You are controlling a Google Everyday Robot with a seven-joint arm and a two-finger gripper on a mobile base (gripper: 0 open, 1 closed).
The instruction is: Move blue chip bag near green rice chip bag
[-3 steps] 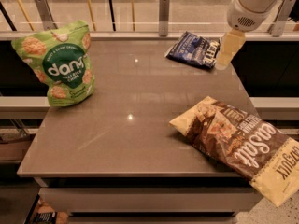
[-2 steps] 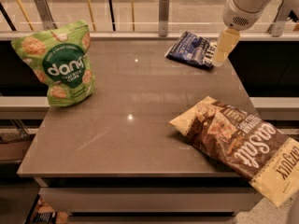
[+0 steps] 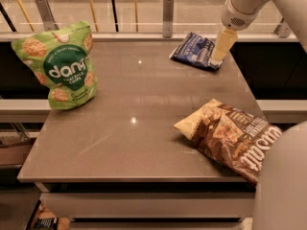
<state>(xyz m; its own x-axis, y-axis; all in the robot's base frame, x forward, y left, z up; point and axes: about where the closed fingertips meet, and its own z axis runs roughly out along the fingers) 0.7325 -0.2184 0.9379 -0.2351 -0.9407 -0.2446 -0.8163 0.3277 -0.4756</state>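
The blue chip bag should get my gripper coming in from above and closing on the middle of the blue chip bag (image 3: 201, 51).
The blue chip bag (image 3: 194, 50) lies flat at the far right of the grey table, near its back edge. The green rice chip bag (image 3: 58, 66) stands upright at the table's far left. My gripper (image 3: 221, 47) hangs from the white arm at the top right, its yellowish fingers pointing down at the right edge of the blue chip bag. Only one side of the fingers shows, and they cover the bag's right end.
A brown-and-cream chip bag (image 3: 230, 135) lies at the table's near right. A railing with posts (image 3: 167, 13) runs behind the table. The table's front edge (image 3: 134, 178) is near me. Part of my white body (image 3: 283, 186) fills the lower right.
My gripper has moved left and away from me, from beside the blue chip bag's right edge to right over that edge. The bags have not moved.
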